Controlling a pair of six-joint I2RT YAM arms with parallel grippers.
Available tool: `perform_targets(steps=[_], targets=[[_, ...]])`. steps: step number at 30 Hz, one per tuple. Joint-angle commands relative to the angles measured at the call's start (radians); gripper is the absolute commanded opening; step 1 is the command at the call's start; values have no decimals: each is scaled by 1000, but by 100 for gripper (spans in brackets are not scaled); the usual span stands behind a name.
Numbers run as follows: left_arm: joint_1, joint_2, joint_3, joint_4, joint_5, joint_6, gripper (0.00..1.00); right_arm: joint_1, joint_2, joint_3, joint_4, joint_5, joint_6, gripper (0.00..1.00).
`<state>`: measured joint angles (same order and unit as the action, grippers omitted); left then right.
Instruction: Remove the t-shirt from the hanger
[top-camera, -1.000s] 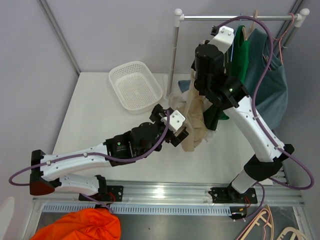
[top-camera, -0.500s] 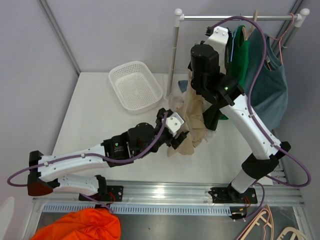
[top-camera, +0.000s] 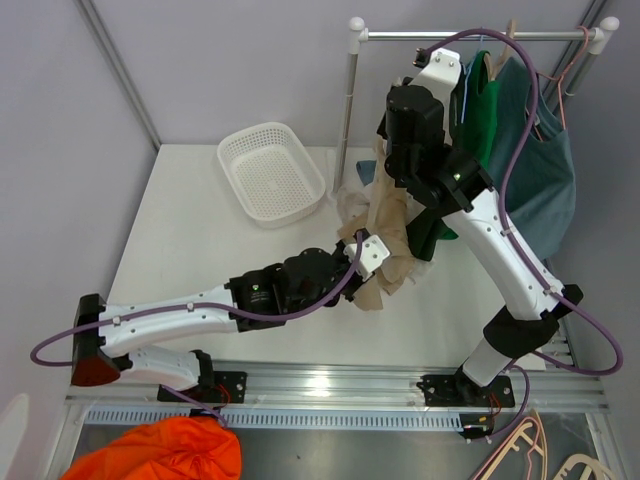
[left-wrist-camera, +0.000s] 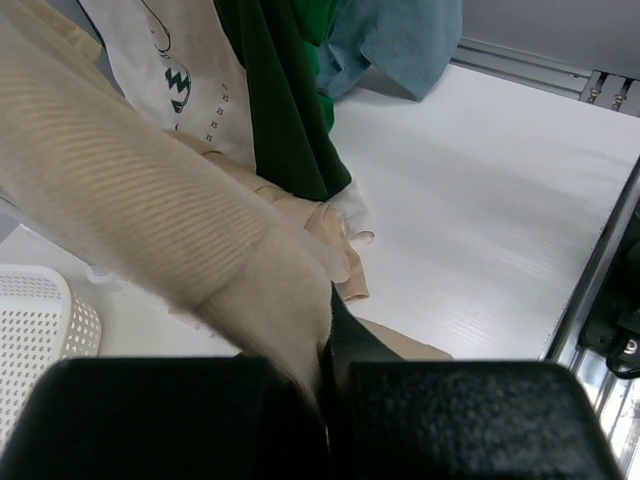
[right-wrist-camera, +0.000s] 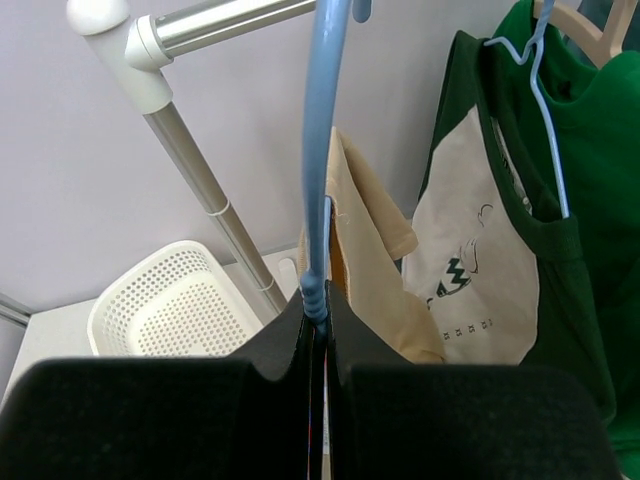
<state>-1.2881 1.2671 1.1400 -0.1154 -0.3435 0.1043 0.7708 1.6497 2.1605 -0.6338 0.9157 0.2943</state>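
My right gripper has a hanging job to do. It will put the light blue hanger on the clothes rail (top-camera: 386, 36) (right-wrist-camera: 236, 21) just beside the rack post's top.
The beige t-shirt (top-camera: 393, 235) hangs from a light blue hanger (right-wrist-camera: 320, 140) and trails onto the white table (top-camera: 190, 230). My right gripper (right-wrist-camera: 318, 312) is shut on the hanger's neck, holding it up beside the rack post (right-wrist-camera: 200, 180); the shirt's shoulder (right-wrist-camera: 372, 250) drapes just right of the fingers. My left gripper (left-wrist-camera: 328, 345) is shut on a bunched fold of the t-shirt's lower cloth (left-wrist-camera: 170, 230), low over the table. From above, the left gripper (top-camera: 377, 266) sits at the shirt's bottom edge.
A white perforated basket (top-camera: 272, 170) stands at the back left. The clothes rail (top-camera: 470, 35) carries a green and white shirt (top-camera: 482, 110) and a teal garment (top-camera: 548, 180). An orange cloth (top-camera: 160, 455) and spare hangers (top-camera: 530, 455) lie below the table's front edge.
My left gripper moved right to the t-shirt's lower edge and went from open to shut on the cloth. The right arm with the hanger shifted only slightly.
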Motion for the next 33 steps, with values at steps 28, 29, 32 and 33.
perform_targets(steps=[28, 29, 32, 33], targets=[[-138, -61, -260, 123, -30, -429, 1, -185, 58, 208, -185, -343, 72, 0], [-95, -60, -234, 123, 0, -437, 1, -174, 45, 205, -220, -360, 80, 0], [36, -71, -162, 79, 34, -453, 1, -140, -4, 185, -357, -418, 97, 0], [83, -69, -143, 60, 29, -456, 1, -139, -28, 174, -387, -448, 94, 0]])
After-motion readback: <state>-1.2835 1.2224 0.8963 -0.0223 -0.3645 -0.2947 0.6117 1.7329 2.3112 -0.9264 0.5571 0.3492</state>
